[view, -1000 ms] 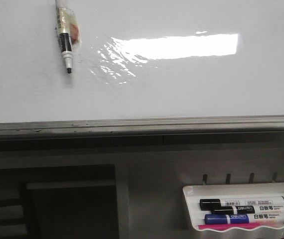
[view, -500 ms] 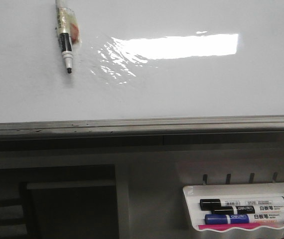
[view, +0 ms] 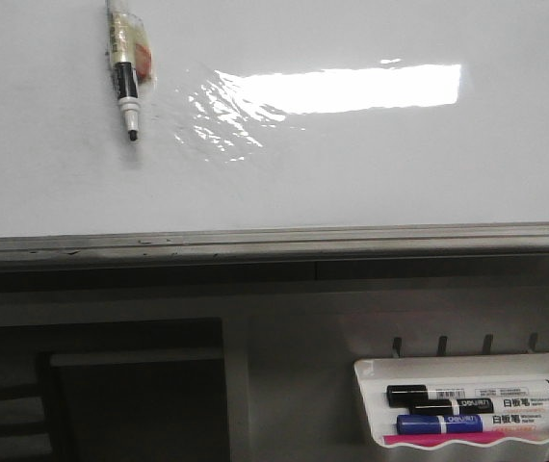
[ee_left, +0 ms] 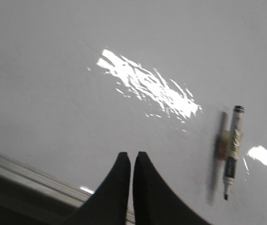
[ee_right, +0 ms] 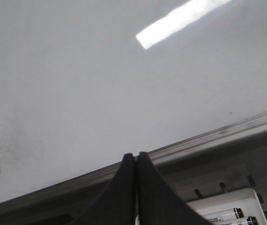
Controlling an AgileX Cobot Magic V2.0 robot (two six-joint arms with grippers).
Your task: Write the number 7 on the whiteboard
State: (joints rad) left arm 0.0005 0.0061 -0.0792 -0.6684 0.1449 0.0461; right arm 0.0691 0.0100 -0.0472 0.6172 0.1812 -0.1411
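Note:
The robot's left gripper should next go to the black-and-white marker on the whiteboard and close on the marker's black band (view: 125,77) (ee_left: 230,165), above the marker's writing tip.
The whiteboard (view: 352,164) fills the upper front view, glossy white with a bright rectangular glare. The number 7 is out of view. A black-and-white marker (view: 126,82) rests against the board at the upper left, tip down, its upper end cut off by the frame. Neither gripper shows in the front view. In the left wrist view my left gripper (ee_left: 131,154) is shut with nothing between its fingers, in front of the board (ee_left: 54,93) and apart from the marker (ee_left: 232,152). My right gripper (ee_right: 135,155) is shut and empty, level with the board's grey lower edge (ee_right: 208,136).
A grey metal rail (view: 274,238) runs along the board's lower edge. Below it at the right hangs a small white tray (view: 467,366) holding black and blue markers (view: 477,397). Dark shelving (view: 111,385) sits at the lower left.

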